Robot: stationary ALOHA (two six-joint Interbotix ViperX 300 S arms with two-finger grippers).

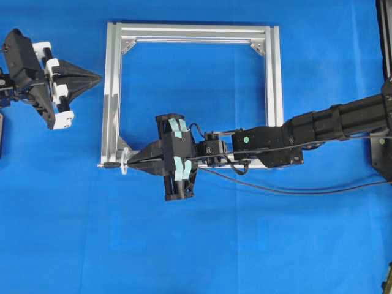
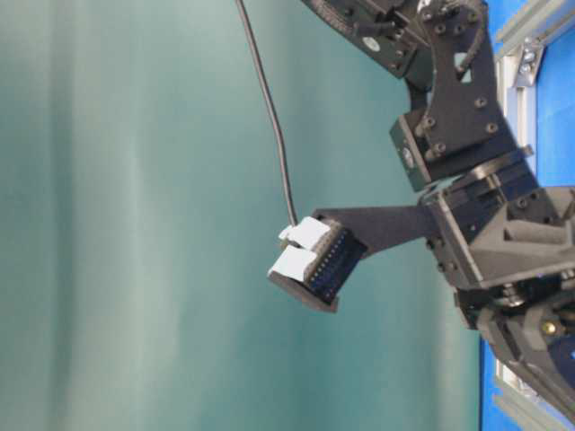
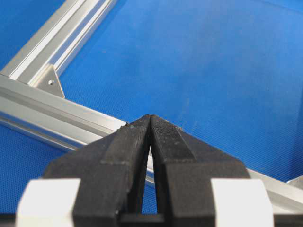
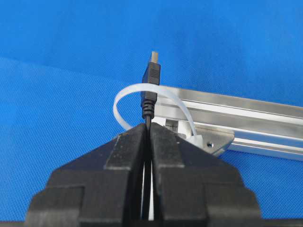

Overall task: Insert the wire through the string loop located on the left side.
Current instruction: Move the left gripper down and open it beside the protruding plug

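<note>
I will close my left gripper on the black plug (image 1: 111, 164) of the wire, where it pokes out past the white cable-tie loop, to pull it through.
The wire's black plug with its silver tip (image 4: 152, 75) sticks out past my right gripper (image 4: 148, 126), which is shut on the thin cable just behind the plug. The white cable-tie loop (image 4: 127, 91) arches around the plug, and the tip reaches beyond it. From overhead, the plug tip (image 1: 109, 165) lies left of the cable-tie loop (image 1: 124, 166) at the frame's lower-left corner, with the right gripper (image 1: 130, 162) just to the right of the loop. My left gripper (image 1: 98, 78) hovers off the frame's left rail, its jaws pressed together on nothing (image 3: 150, 117).
The silver aluminium frame (image 1: 193, 32) lies on the blue mat, with its rails visible in both wrist views (image 3: 71, 113) (image 4: 246, 113). A thin cable (image 1: 294, 190) trails right across the mat below the right arm (image 1: 331, 125).
</note>
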